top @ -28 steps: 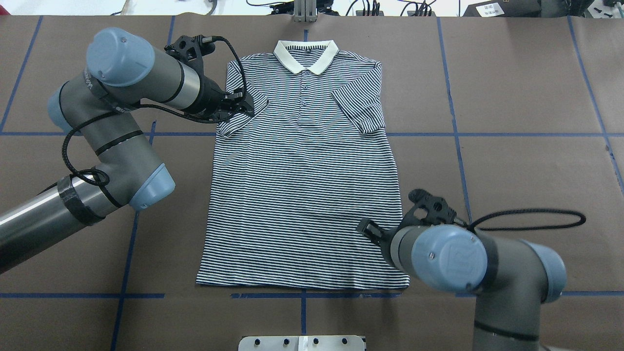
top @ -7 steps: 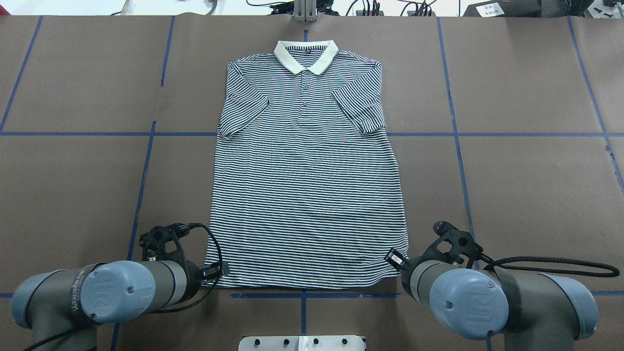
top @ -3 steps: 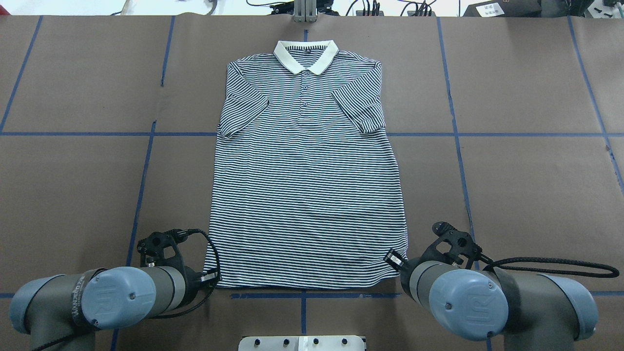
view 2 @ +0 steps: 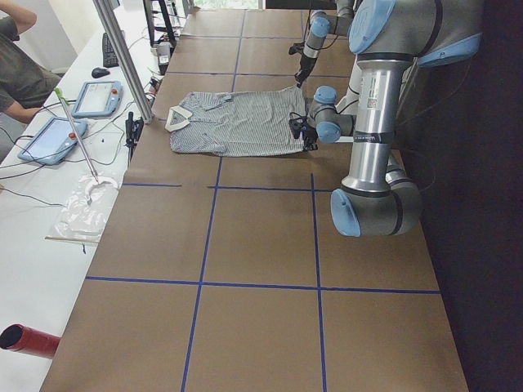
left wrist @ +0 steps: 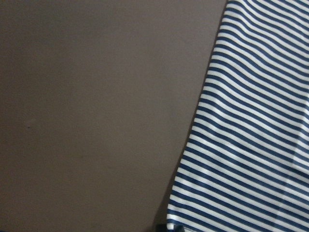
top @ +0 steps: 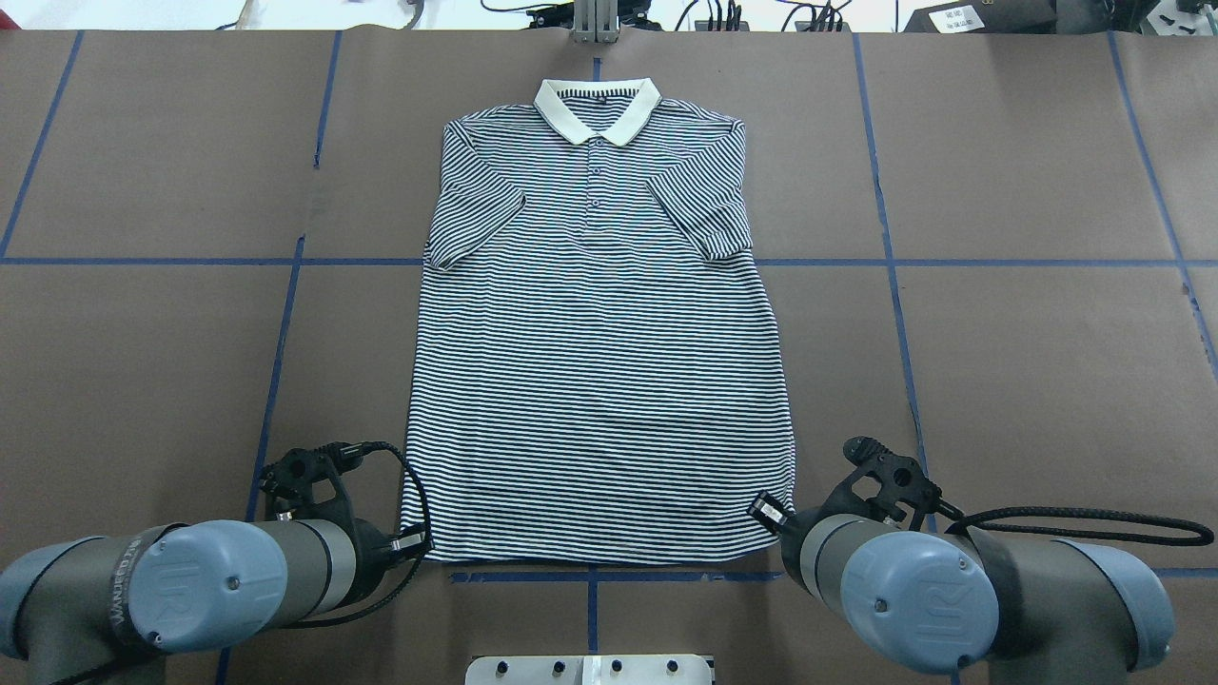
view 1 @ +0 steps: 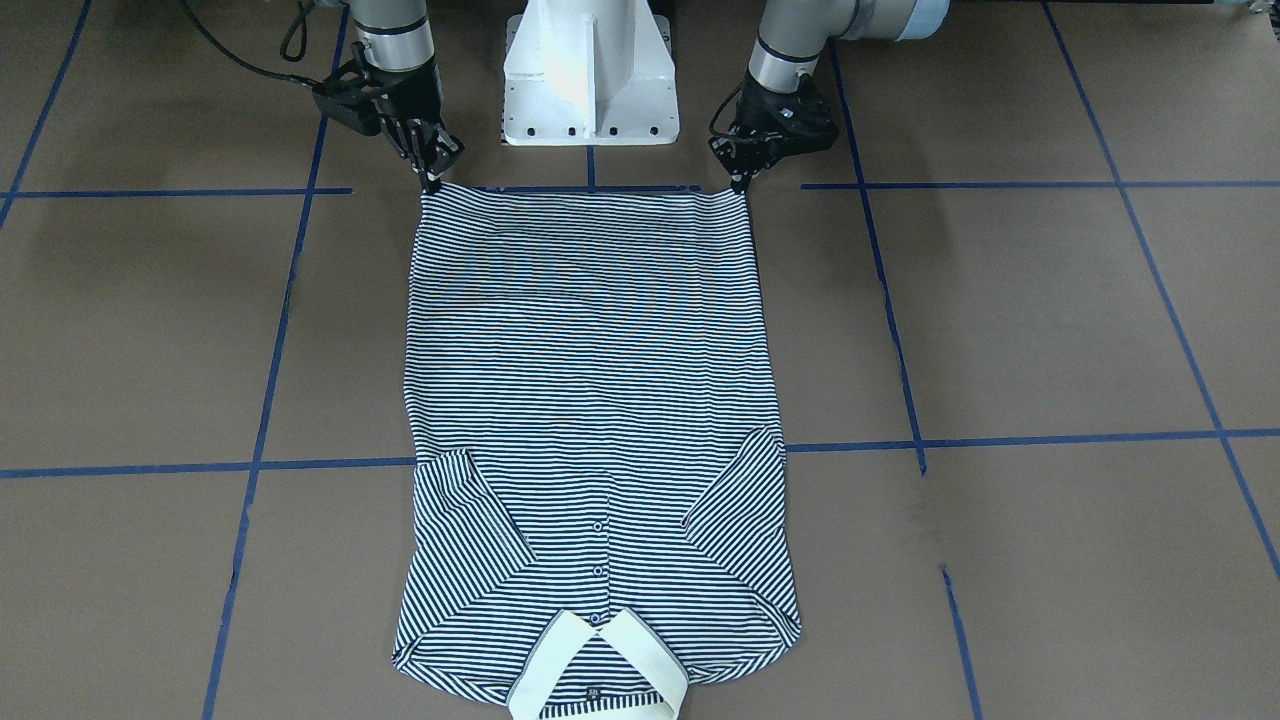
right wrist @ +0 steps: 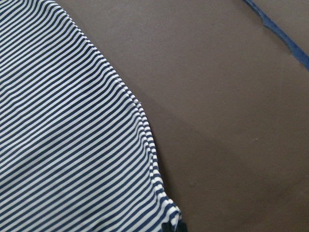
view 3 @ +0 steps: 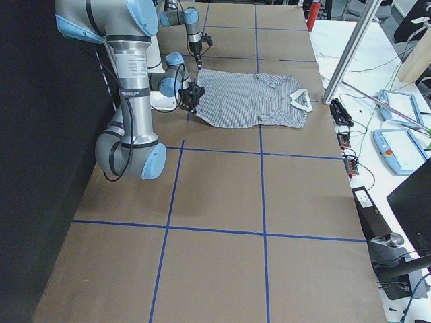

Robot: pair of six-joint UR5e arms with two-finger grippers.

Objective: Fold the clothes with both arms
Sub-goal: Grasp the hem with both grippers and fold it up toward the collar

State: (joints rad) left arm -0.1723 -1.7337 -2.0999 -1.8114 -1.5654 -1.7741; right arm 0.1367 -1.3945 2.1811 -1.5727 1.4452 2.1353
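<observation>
The robot's left gripper should release the hem corner just outside the folded sleeve [view 1: 821,528] on the left gripper's side.
The striped polo shirt [top: 599,362] lies flat on the brown table, cream collar [top: 597,109] at the far end and both sleeves folded inward over the chest. Its hem is nearest the robot. My left gripper [view 1: 738,182] sits at the hem's left corner with its fingertips pinched together on the cloth. My right gripper [view 1: 430,180] is pinched the same way on the hem's right corner. In the right wrist view the shirt [right wrist: 72,145] bunches toward a dark fingertip at the bottom edge. The left wrist view shows the shirt's corner [left wrist: 256,145] reaching the bottom edge too.
The white pedestal base [view 1: 590,75] stands between the arms, just behind the hem. Blue tape lines [top: 276,381] grid the brown table cover. An aluminium post [top: 595,24] rises beyond the collar. A bench [view 2: 82,204] with tablets and a seated person runs along the far side.
The left gripper left the folded left sleeve and came down to the hem's left corner. The right gripper shifted to the hem's right corner. In the last second the left arm eased slightly outward.
</observation>
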